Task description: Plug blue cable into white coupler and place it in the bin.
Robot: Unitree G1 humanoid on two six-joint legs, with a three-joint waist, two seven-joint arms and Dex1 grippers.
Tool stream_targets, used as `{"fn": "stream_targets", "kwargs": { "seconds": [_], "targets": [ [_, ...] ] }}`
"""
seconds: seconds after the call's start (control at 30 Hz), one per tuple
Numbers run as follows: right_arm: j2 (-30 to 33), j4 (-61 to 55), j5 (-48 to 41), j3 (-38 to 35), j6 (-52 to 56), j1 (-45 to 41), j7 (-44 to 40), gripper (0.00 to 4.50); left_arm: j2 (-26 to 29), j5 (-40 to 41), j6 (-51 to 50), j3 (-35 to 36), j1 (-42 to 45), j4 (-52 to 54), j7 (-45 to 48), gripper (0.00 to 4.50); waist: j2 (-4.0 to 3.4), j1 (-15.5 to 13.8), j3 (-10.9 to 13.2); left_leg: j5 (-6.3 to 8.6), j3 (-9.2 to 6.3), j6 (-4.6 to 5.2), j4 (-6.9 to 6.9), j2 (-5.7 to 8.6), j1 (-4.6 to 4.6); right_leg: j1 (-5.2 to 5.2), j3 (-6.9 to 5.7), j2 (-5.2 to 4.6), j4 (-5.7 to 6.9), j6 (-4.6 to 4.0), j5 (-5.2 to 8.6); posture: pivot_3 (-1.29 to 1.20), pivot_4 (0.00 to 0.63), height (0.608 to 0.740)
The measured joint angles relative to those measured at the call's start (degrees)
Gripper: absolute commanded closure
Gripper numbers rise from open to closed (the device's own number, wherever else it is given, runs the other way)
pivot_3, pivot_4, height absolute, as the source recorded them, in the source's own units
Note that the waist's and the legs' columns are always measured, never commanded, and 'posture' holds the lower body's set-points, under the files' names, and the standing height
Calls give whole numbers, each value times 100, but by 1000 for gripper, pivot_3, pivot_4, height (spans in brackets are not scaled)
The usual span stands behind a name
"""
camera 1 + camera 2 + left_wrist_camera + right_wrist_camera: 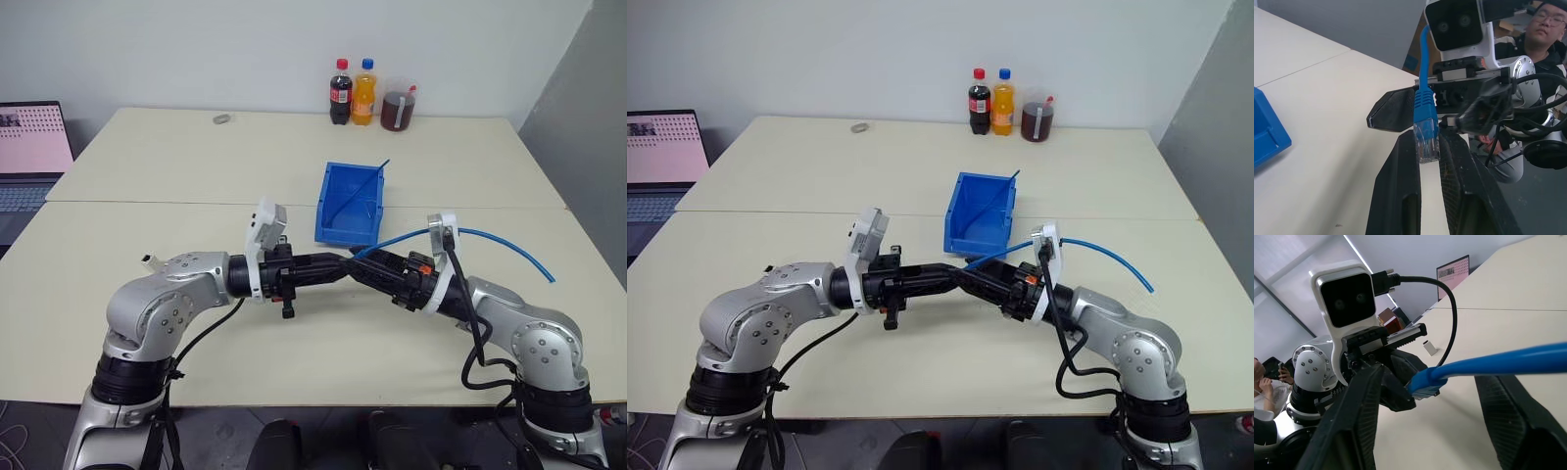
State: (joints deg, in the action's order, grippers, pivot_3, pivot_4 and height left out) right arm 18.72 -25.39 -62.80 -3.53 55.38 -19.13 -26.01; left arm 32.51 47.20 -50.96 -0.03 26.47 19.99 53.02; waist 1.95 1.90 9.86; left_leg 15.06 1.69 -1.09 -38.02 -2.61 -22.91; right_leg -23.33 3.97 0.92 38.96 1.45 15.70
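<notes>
Next, my right gripper grabs the blue cable (1424, 102) close behind the clear plug, because my left gripper's fingers cover that plug, which must go into the white coupler.
The blue cable (500, 240) arcs over the table from the right edge to the point where both grippers meet above the front middle. My left gripper (1427, 139) is shut on the cable's clear plug (1428, 144), pinched between its two fingertips. My right gripper (1432, 382) faces it with its fingers wide apart, open, and the cable (1498, 361) runs between them untouched. The white coupler (1430, 347) lies on the table near my left elbow (149, 260). The blue bin (343, 235) stands just beyond the grippers.
A thin dark-blue strand (367, 186) leans inside the bin. Two bottles (351, 91) and a jar of dark liquid (397, 110) stand at the table's far edge, with a small grey ring (221, 118) to their left. A laptop (34, 157) sits far left. A person (1542, 24) sits behind.
</notes>
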Motion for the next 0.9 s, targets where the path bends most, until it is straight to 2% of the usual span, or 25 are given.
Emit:
{"fn": "stream_targets", "kwargs": {
  "seconds": [0.3, 0.83, 0.9],
  "targets": [
    [47, 75, -351, -41, 28, -2, 23, 4365, 110, -2, 45, -4, -144, 39, 63, 4261, 0, 1, 0, 0, 0, 0, 2, 0, -1, -2, 1, 0, 0, 0, 0, 0, 150, 740],
    [305, 74, -534, 62, 103, -1, -15, 4411, 140, -59, 275, -80, -320, 40, 226, 4261, 0, 2, 1, 0, 2, 0, 4, 0, -2, -4, 2, 0, -2, 0, 1, 0, 150, 740],
    [328, 68, -479, 101, 50, 1, -57, 3709, 150, -69, 285, -81, -326, 39, 262, 4261, 0, 2, 1, 0, 2, 0, 4, -1, -2, -4, 1, 0, -2, 0, 1, 0, 150, 740]
  ]
}}
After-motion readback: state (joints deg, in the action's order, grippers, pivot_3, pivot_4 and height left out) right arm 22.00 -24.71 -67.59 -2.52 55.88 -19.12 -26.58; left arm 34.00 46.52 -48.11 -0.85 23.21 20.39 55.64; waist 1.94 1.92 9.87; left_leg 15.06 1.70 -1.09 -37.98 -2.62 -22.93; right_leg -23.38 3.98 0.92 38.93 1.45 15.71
